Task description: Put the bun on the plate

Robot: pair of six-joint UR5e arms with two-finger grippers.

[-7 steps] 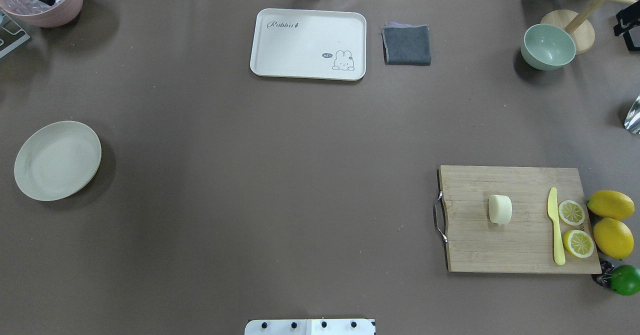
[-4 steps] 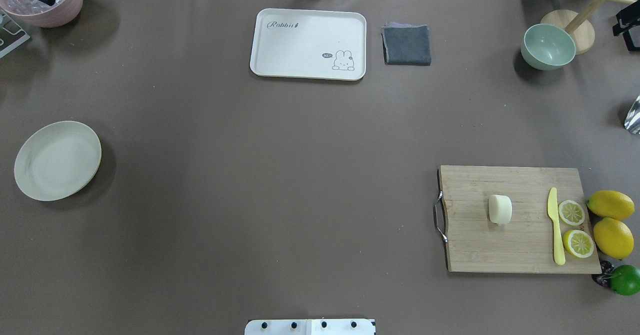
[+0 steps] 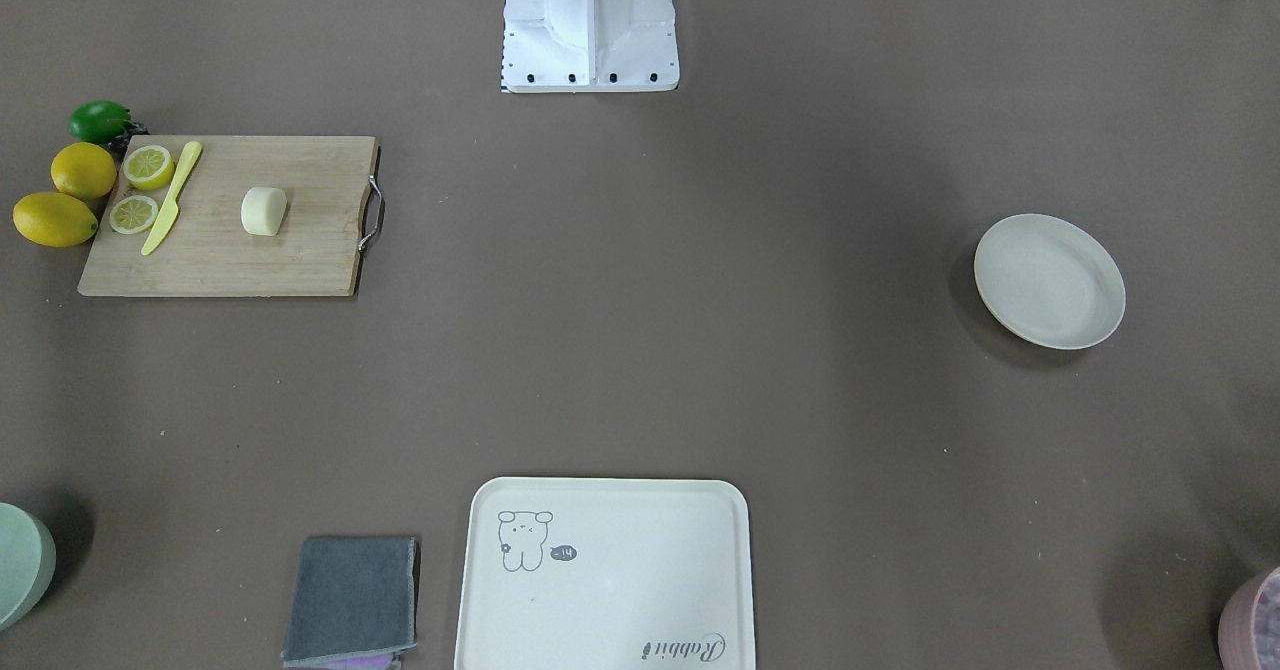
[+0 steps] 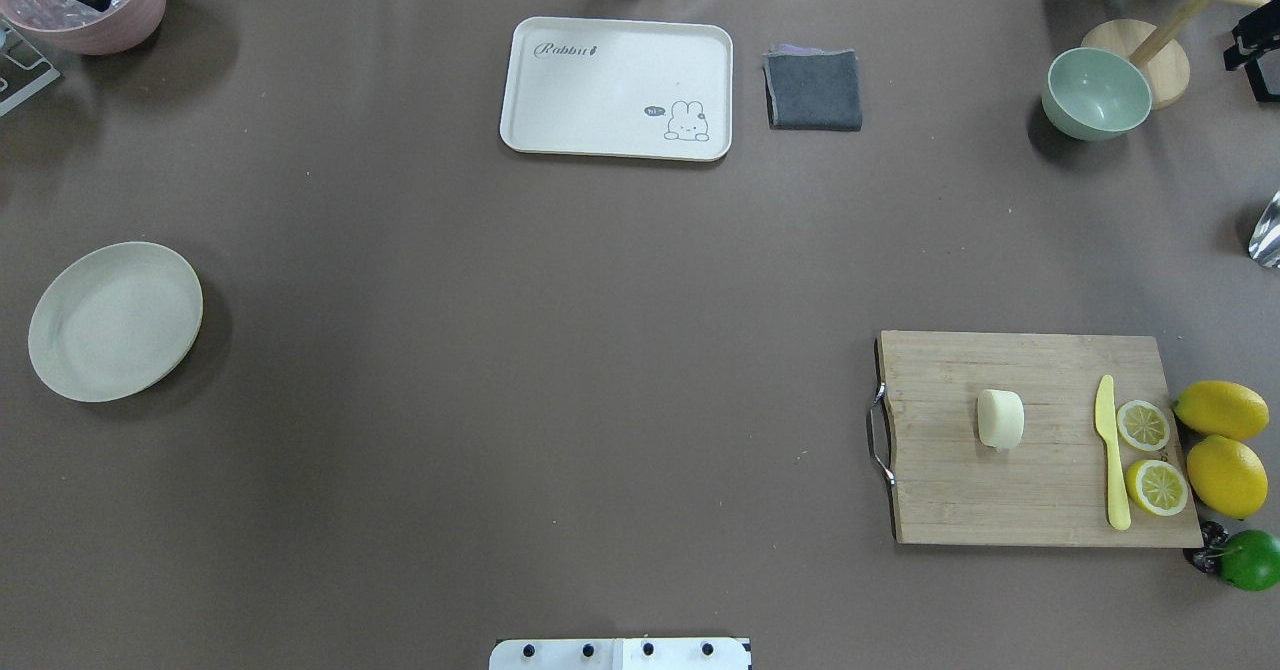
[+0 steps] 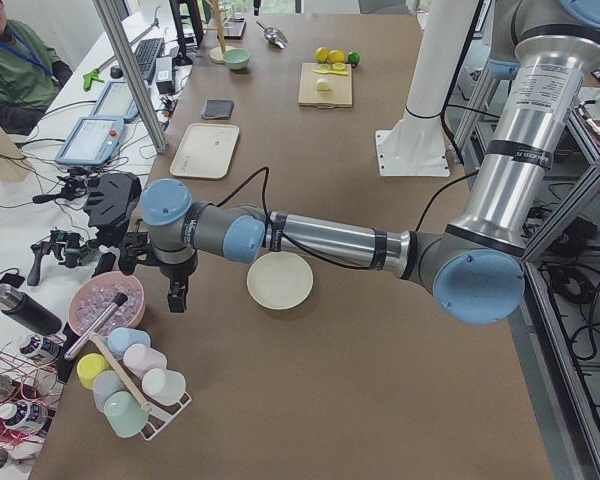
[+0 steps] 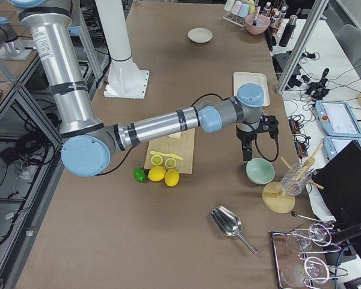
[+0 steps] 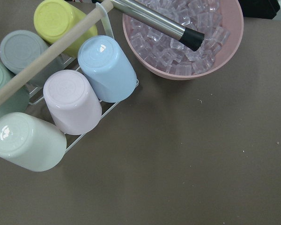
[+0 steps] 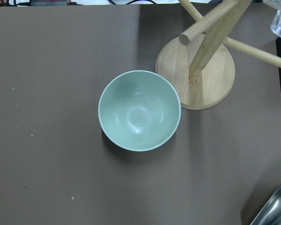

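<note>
The off-white plate has a rim (image 3: 1120, 311) that my left gripper should close on, at the side farthest from the cutting board.
The pale cream bun (image 4: 1000, 418) (image 3: 264, 211) lies on a wooden cutting board (image 4: 960, 490) at the table's right side. Far across the table, at its left side, sits the round off-white plate (image 4: 115, 320) (image 3: 1048, 280) (image 5: 279, 280) with nothing on it. Neither gripper shows in the front view, but the right one partly shows at the overhead view's right edge. The left gripper (image 5: 176, 298) hangs beyond the plate, near a pink bowl of ice (image 7: 185, 42). Over by a green bowl (image 8: 139, 110) hangs the right gripper (image 6: 246, 155), well away from the bun. I cannot tell whether either gripper is open or shut.
A yellow knife (image 4: 1110, 465), two lemon halves (image 4: 1143, 425), whole lemons (image 4: 1222, 410) and a lime (image 4: 1250, 560) sit by the board. A cream tray (image 4: 616, 88) and grey cloth (image 4: 814, 90) lie at the back. A cup rack (image 7: 61, 93) and wooden stand (image 8: 196, 70) are near the arms.
</note>
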